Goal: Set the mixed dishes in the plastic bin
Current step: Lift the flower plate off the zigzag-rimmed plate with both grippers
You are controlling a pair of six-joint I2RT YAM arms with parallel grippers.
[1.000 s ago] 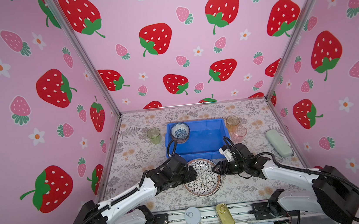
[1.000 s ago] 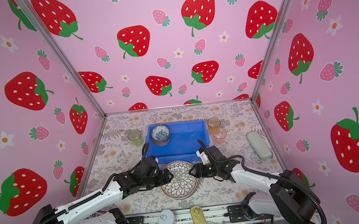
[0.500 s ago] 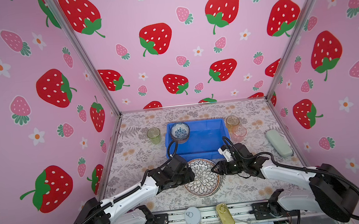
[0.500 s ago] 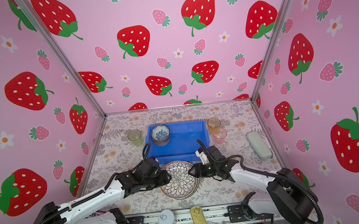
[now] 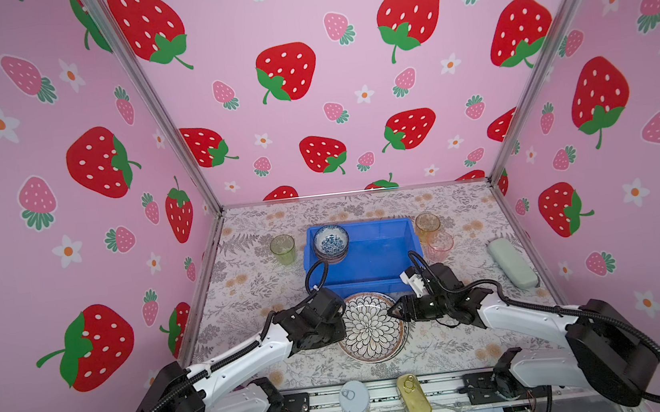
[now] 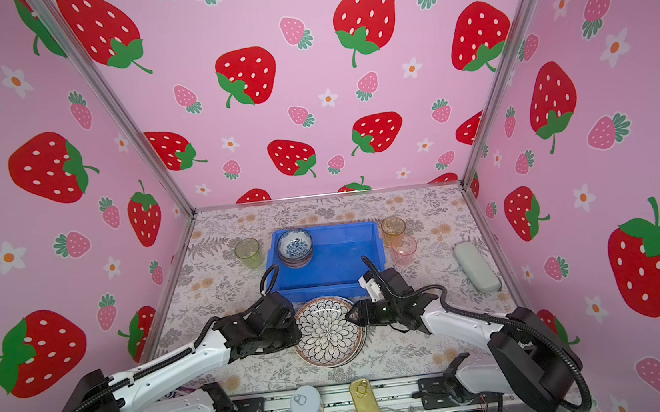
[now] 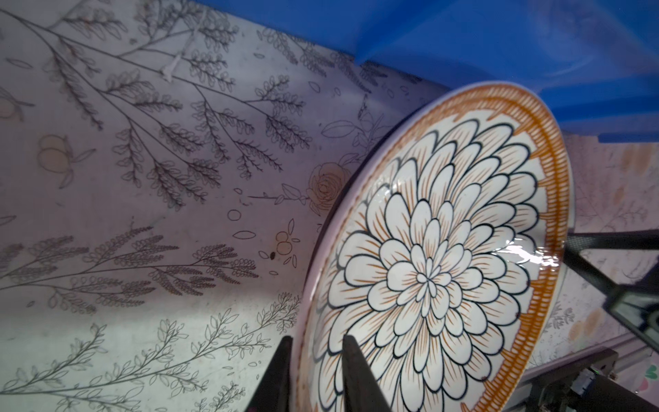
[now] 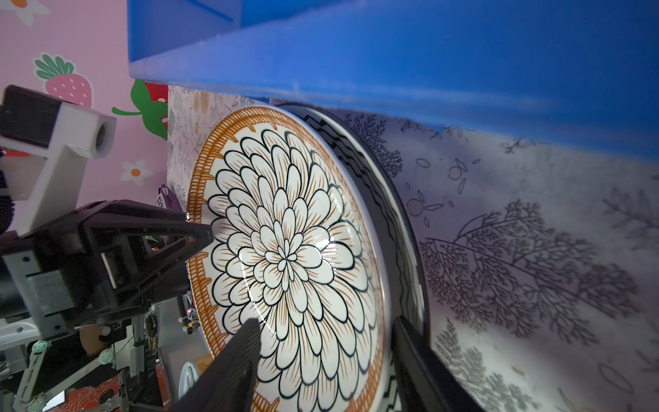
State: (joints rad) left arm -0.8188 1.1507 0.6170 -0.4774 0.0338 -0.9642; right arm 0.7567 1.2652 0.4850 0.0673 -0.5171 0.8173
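My right gripper will open and take only the petal plate's rim [image 8: 377, 295] before lifting, because it spans that plate along with the zigzag-rimmed plate's rim.
The petal-patterned plate [image 5: 370, 328] [image 6: 327, 330] lies stacked on a zigzag-rimmed plate [image 8: 378, 199], just in front of the blue plastic bin [image 5: 370, 286] [image 6: 329, 290]. My left gripper [image 5: 342, 322] [image 7: 315, 342] is shut on the petal plate's left rim [image 7: 445, 267]. My right gripper [image 5: 392, 315] [image 8: 326, 321] is on the right side. One of its fingers lies on the petal plate's face [image 8: 292, 257] and the other over the lower plate's rim, just outside the petal plate's edge; it is still open and closed on neither. Stacked bowls [image 5: 331, 242] sit in the bin's far left corner.
A green tumbler [image 5: 282, 248] stands left of the bin. Amber [image 5: 427, 224] and pink [image 5: 440, 244] tumblers stand right of it. A grey case [image 5: 512, 263] lies by the right wall. A round tin [image 5: 353, 399] and a gold oval tin [image 5: 414, 403] rest on the front rail.
My left gripper's jaws have closed from wide open onto the petal plate's left rim. The right arm and the plates have stayed where they were.
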